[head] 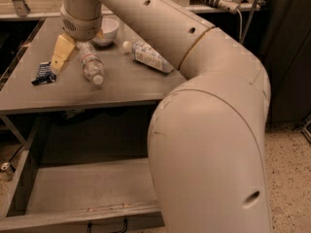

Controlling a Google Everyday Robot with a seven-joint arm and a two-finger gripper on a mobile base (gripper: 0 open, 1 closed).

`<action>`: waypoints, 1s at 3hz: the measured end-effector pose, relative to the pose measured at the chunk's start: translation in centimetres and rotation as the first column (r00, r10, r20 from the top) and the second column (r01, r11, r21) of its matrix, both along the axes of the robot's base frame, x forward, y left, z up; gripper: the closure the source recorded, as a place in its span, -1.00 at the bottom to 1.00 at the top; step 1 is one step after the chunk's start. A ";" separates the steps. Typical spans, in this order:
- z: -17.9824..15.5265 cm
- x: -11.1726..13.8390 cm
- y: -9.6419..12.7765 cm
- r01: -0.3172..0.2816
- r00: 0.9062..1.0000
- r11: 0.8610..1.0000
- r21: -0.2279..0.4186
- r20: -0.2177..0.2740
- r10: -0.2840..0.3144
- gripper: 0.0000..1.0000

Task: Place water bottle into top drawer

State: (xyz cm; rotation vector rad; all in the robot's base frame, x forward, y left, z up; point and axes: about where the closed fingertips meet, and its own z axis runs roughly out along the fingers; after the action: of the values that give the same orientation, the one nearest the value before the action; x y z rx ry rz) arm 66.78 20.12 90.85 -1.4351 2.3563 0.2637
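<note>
The robot's gripper should next move to the middle of the water bottle's body (90,61) and close there, so that its white cap is left sticking out toward the front.
The water bottle (91,63), clear and crinkled with a white cap, lies on the grey table top (121,89) with its cap toward the front. My gripper (80,45) hangs from the wrist above the bottle's far end. It is open: one yellow finger (62,53) is left of the bottle, and the other peeks out on the right by the bowl. The bottle rests on the table, not lifted. The top drawer (87,191) stands pulled out below the table. Its front panel and dark handle (107,225) are at the bottom edge.
A white bowl (109,30) sits behind the gripper. An opaque white bottle with blue print (148,56) lies to the right. A dark blue packet (43,74) lies at the left. My arm's elbow is right of the middle of the view. A can (6,167) stands on the floor at the left.
</note>
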 end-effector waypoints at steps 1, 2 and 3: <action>0.1 0.2 0.0 0.004 1.000 1.000 0.004 0.002 -0.004 -1.00; -1.0 2.0 0.1 0.054 0.999 0.998 -0.013 0.001 -0.054 -1.00; -2.4 3.7 0.0 0.093 0.996 0.995 -0.039 -0.006 -0.093 -1.00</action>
State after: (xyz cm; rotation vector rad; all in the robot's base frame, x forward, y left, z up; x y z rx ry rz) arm 70.53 20.11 88.45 -1.3393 2.4390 0.2006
